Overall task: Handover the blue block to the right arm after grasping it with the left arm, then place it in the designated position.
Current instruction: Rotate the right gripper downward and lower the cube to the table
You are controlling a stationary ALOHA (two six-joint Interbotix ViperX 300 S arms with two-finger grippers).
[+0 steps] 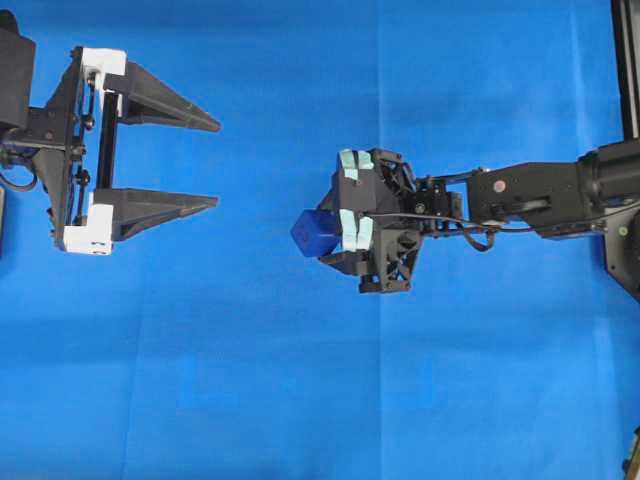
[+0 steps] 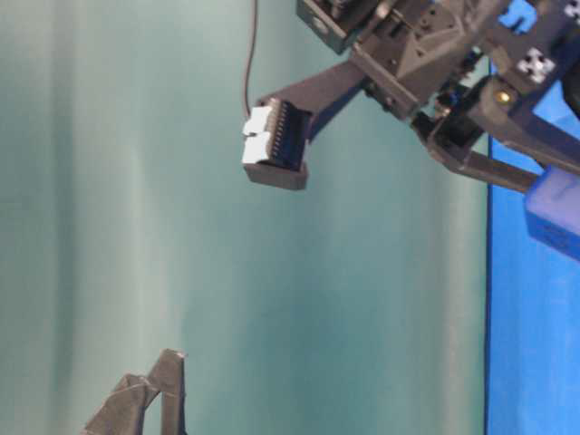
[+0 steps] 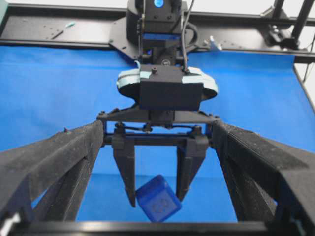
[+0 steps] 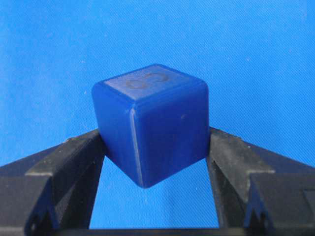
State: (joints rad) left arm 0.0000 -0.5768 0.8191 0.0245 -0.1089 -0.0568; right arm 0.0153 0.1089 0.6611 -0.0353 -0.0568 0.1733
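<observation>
Next, I set the blue block down with my right gripper on the blue cloth (image 1: 294,246), a bit toward my left gripper.
The blue block (image 1: 315,232), a small dark-blue cube, hangs above the blue cloth, and my right gripper (image 1: 326,230) is shut on it. In the right wrist view the blue block (image 4: 152,123) sits corner-down, pinched on two sides by the black fingers (image 4: 74,162) of the right gripper (image 4: 155,145). My left gripper (image 1: 217,163), with white finger mounts, stands open well to the left and apart from the block, its prongs pointing toward it. Seen from the left wrist, the blue block (image 3: 158,197) hangs tilted in the right gripper's tips, beyond my wide-spread left gripper (image 3: 157,130).
The blue cloth (image 1: 300,400) covers the whole table. The right arm (image 1: 540,195) reaches in from the right edge. A black frame rail (image 3: 59,29) runs along the far side in the left wrist view, and another rail (image 1: 627,60) stands at the upper right.
</observation>
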